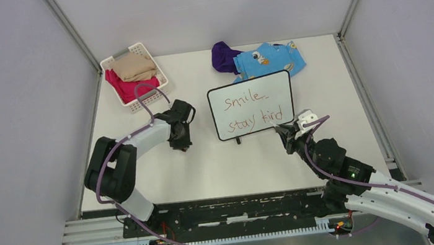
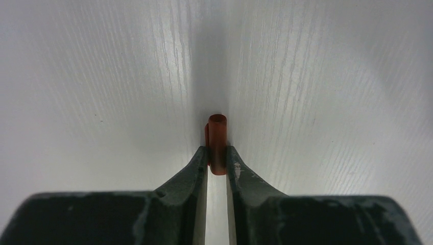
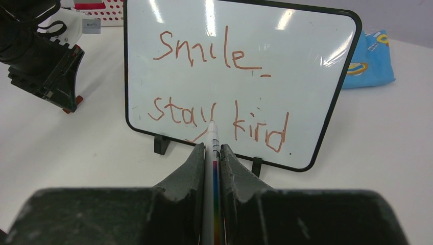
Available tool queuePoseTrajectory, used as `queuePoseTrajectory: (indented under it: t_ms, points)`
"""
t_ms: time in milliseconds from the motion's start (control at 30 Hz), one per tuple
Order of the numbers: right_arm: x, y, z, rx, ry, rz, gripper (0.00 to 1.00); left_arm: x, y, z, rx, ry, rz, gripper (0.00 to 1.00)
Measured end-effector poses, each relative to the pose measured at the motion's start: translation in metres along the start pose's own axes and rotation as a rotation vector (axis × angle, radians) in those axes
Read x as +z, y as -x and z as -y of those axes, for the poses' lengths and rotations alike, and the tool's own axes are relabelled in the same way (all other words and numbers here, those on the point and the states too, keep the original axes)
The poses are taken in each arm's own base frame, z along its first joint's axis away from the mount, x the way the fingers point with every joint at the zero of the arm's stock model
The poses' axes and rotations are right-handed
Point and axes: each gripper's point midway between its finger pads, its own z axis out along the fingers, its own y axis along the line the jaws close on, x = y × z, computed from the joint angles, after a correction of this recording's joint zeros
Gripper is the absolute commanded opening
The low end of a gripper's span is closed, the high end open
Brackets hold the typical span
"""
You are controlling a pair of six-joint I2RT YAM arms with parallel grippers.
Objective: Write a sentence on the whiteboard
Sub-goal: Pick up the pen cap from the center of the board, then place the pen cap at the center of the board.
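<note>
I should use my left gripper to set the reddish-brown marker cap free on the bare table (image 1: 214, 168), in the space between the whiteboard and the front edge.
The whiteboard (image 1: 251, 104) stands upright on its two black feet at the table's middle. The sentence (image 1: 249, 109) reads "smile" over "stay kird" in reddish-brown marker. In the right wrist view the whiteboard (image 3: 306, 66) faces me and the sentence (image 3: 204, 51) is clear. My right gripper (image 3: 212, 149) is shut on a white marker (image 3: 211, 168) with a rainbow stripe, its tip pointing at the board's lower edge from a short way off. It shows in the top view (image 1: 286, 132) near the board's lower right corner. My left gripper (image 2: 217, 155) is shut on a reddish-brown marker cap (image 2: 217, 138), low over the table left of the board (image 1: 182, 144).
A white slatted basket (image 1: 143, 103) with beige and pink clothes stands at the back left. A purple cloth (image 1: 223, 56) and a blue printed cloth (image 1: 272, 59) lie behind the board. The left arm's gripper (image 3: 46, 66) shows at the left of the right wrist view.
</note>
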Motion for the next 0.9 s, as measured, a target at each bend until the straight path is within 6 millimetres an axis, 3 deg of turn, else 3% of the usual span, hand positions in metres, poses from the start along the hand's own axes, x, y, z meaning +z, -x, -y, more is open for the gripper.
queuePoseTrajectory:
  t_ms: [167,300,433,567,733,900]
  points:
    - [0.0,-0.001,0.001,-0.004,-0.004,-0.004,0.0,-0.006,-0.002,-0.002,0.016,-0.005,0.005,0.02]
    - [0.0,-0.002,0.001,-0.011,-0.004,-0.006,0.0,-0.032,0.001,0.006,0.068,-0.058,0.07,0.02]
    - [-0.001,-0.003,0.002,-0.018,-0.006,-0.011,0.0,-0.067,0.0,0.038,0.22,-0.147,0.171,0.02]
    - [-0.003,0.001,0.007,-0.032,-0.023,-0.008,0.0,-0.09,-0.022,0.072,0.433,-0.219,0.211,0.02]
    - [-0.015,0.025,0.022,-0.024,-0.067,0.056,0.0,-0.117,-0.055,0.103,0.739,-0.298,0.252,0.02]
    - [-0.027,0.044,0.037,-0.01,-0.119,0.109,0.0,-0.131,-0.068,0.119,0.966,-0.335,0.298,0.02]
